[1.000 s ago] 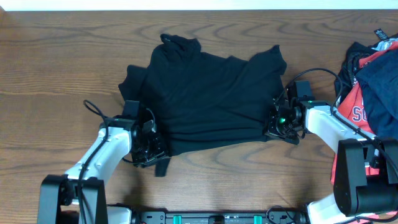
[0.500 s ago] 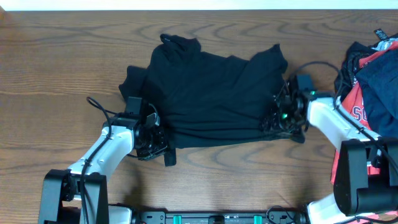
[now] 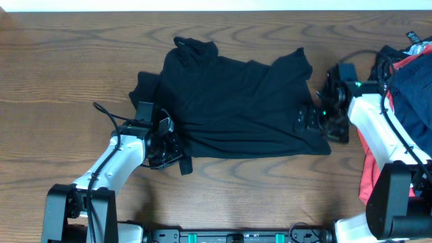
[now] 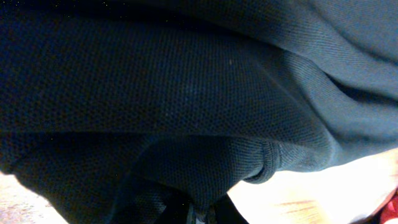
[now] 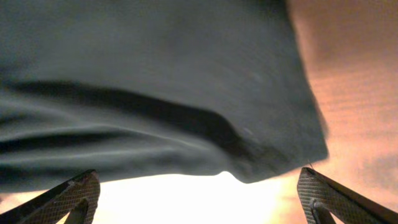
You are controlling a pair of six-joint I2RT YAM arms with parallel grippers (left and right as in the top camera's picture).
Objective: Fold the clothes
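I should pinch the hem [image 3: 307, 150] with my right gripper beside the hem corner, which lies loose, before both grippers lift, since only my left gripper holds the shirt, at its shoulder end.
The black shirt [image 3: 229, 101] lies spread in the middle of the table, its lower edge roughly straight. My left gripper [image 3: 173, 150] is at the shirt's lower left corner, shut on the shoulder end. In the left wrist view, black fabric [image 4: 186, 93] fills the frame and is pinched between the jaws at the bottom edge [image 4: 202, 214]. My right gripper [image 3: 307, 121] stands open at the lower right corner. Its fingertips [image 5: 78, 193] are wide apart, with the shirt's edge [image 5: 155, 81] just beyond them and nothing held.
A pile of other clothes [image 3: 405, 74], coral-red and dark navy, lies at the right edge beside the right arm. Bare wooden table [image 3: 67, 61] surrounds the shirt.
The right gripper has opened, dropped the shirt's lower right corner and drawn back to the right. The left gripper has shut on the shoulder end and shifted slightly inward.
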